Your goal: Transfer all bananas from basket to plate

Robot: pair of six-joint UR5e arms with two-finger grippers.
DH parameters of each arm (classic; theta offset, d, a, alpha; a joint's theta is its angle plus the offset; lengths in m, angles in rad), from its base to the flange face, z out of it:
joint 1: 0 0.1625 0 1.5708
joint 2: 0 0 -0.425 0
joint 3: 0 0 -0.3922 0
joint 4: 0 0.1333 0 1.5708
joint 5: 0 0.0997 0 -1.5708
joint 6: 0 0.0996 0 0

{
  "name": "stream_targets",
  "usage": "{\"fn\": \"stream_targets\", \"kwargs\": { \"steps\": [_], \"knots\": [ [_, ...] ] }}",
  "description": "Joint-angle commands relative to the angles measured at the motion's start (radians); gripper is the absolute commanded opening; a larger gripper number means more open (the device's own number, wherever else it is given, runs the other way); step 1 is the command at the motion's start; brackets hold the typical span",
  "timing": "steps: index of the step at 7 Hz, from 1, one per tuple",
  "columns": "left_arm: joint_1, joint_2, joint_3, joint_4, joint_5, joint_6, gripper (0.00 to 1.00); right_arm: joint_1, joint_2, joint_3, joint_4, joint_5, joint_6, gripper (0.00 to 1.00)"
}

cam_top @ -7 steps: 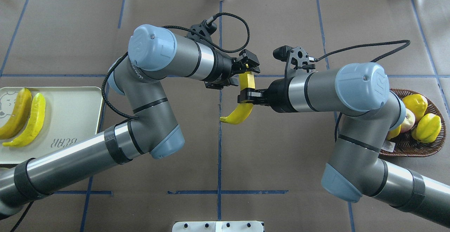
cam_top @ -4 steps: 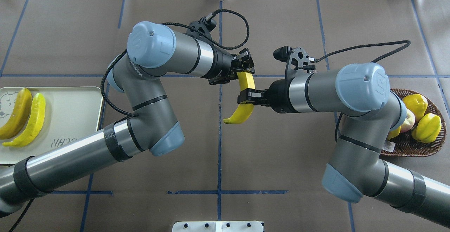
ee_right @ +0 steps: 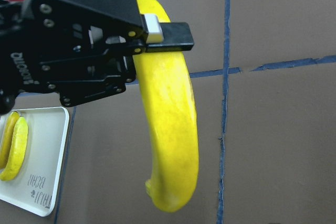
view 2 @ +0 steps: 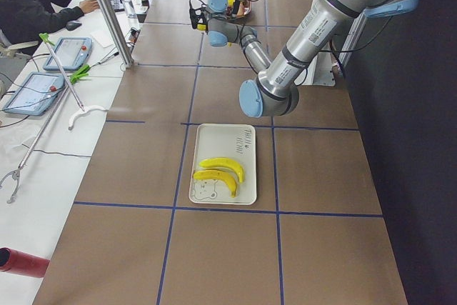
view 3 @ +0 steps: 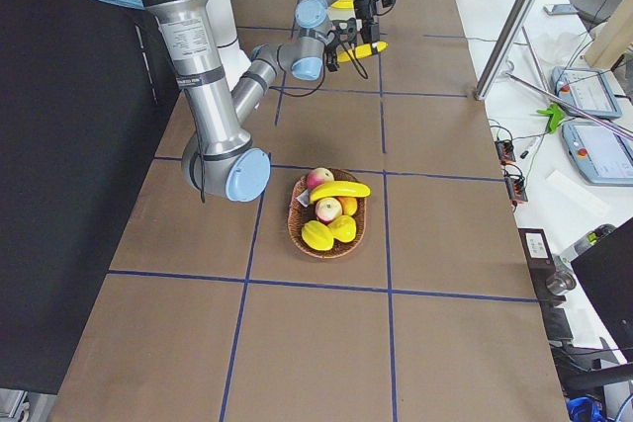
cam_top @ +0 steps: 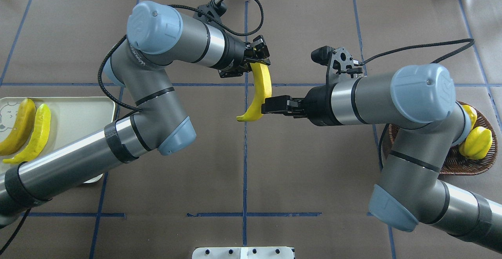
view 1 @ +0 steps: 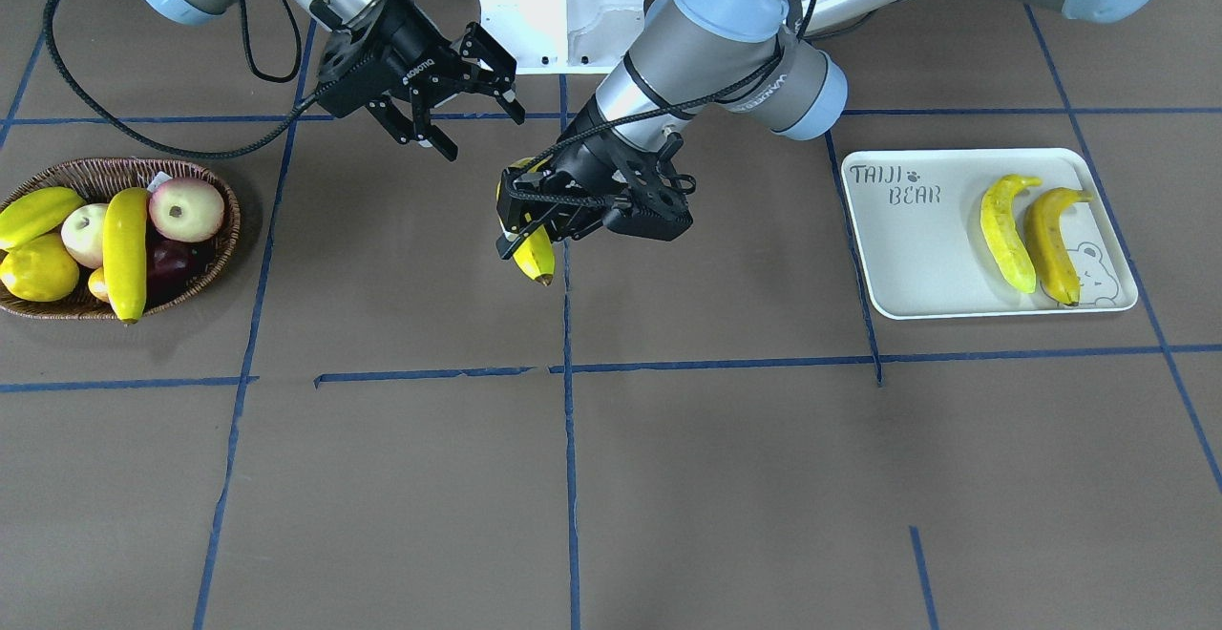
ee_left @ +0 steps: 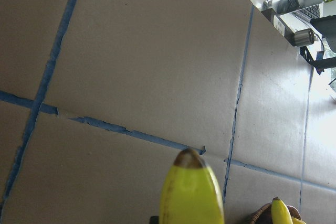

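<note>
The robot's left gripper should release the banana on the white plate's bare part (view 1: 958,245), next to the bananas, toward the basket.
One banana (cam_top: 262,84) hangs above the table's middle, and my left gripper (cam_top: 259,59) is shut on its upper end; it also shows as the banana (ee_right: 170,124) in the right wrist view. My right gripper (view 1: 484,136) stands open beside it, apart from it, with nothing between its fingers. Two bananas (view 1: 1007,229) (view 1: 1050,234) lie side by side on the white plate (view 1: 916,267). Another banana (view 1: 124,248) rests across the fruit in the wicker basket (view 1: 225,241). From overhead my right arm hides most of the basket (cam_top: 484,163).
Pale apples (view 1: 186,210) and stubby yellow fruits (view 1: 38,272) share the basket. The robot's white base (view 1: 558,10) sits at the table's robot side. Blue tape lines cross the brown table. A person (view 2: 28,1) sits at a desk beyond the far edge.
My right gripper has let go of the banana, opened and drawn back. My left gripper now holds it alone and has moved left and further from the robot's base.
</note>
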Motion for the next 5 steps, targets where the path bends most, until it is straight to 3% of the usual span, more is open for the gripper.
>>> {"fn": "stream_targets", "kwargs": {
  "steps": [1,2,4,5],
  "knots": [
    [-0.113,0.123,-0.053,0.128,-0.121,0.107,0.00,0.071,-0.026,0.090,-0.114,0.096,-0.002,1.00],
    [-0.168,0.254,-0.129,0.199,-0.121,0.236,0.00,0.132,-0.037,0.097,-0.145,0.156,-0.012,1.00],
    [-0.219,0.523,-0.318,0.364,-0.101,0.550,0.00,0.191,-0.093,0.094,-0.148,0.179,-0.014,1.00],
    [-0.228,0.634,-0.335,0.363,-0.084,0.593,0.00,0.199,-0.098,0.086,-0.148,0.178,-0.014,1.00]
  ]
}}
